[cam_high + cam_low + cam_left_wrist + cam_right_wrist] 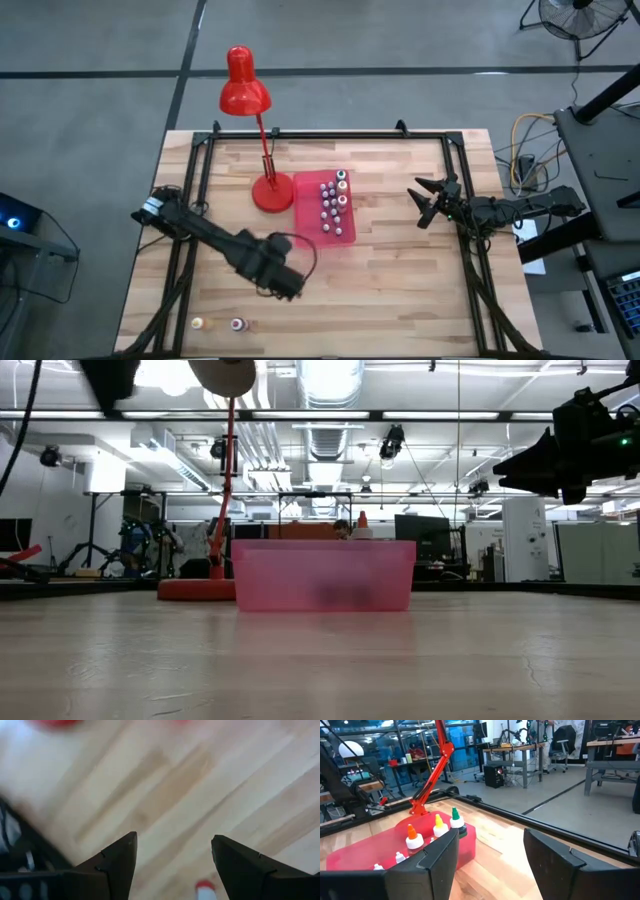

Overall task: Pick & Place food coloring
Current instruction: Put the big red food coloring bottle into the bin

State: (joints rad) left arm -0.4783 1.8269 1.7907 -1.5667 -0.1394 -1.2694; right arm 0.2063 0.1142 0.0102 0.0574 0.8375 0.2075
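Next, the left gripper grasps the red bottle's upper body [238,325] just below its white cap, leaving the yellow bottle beside it upright.
Several tiny food coloring bottles [332,205] stand in the translucent pink-red tray [305,215]. The right wrist view shows orange [411,834], yellow [439,825] and green [455,818] caps among them. Two more bottles [198,323] [238,324] stand on the wood near the table's near edge. My left gripper [292,290] hovers open over bare wood left of centre, above and right of those two. A bottle [205,889] of red food coloring shows at the lower edge of its view [172,837]. My right gripper [422,205] waits open in the air right of the tray [490,832].
A red desk lamp stands with its round base [270,193] against the tray's left side, its head [243,90] leaning past the far edge. A black frame [330,134] runs along the table's edges. Bare wood lies between the tray and the near edge.
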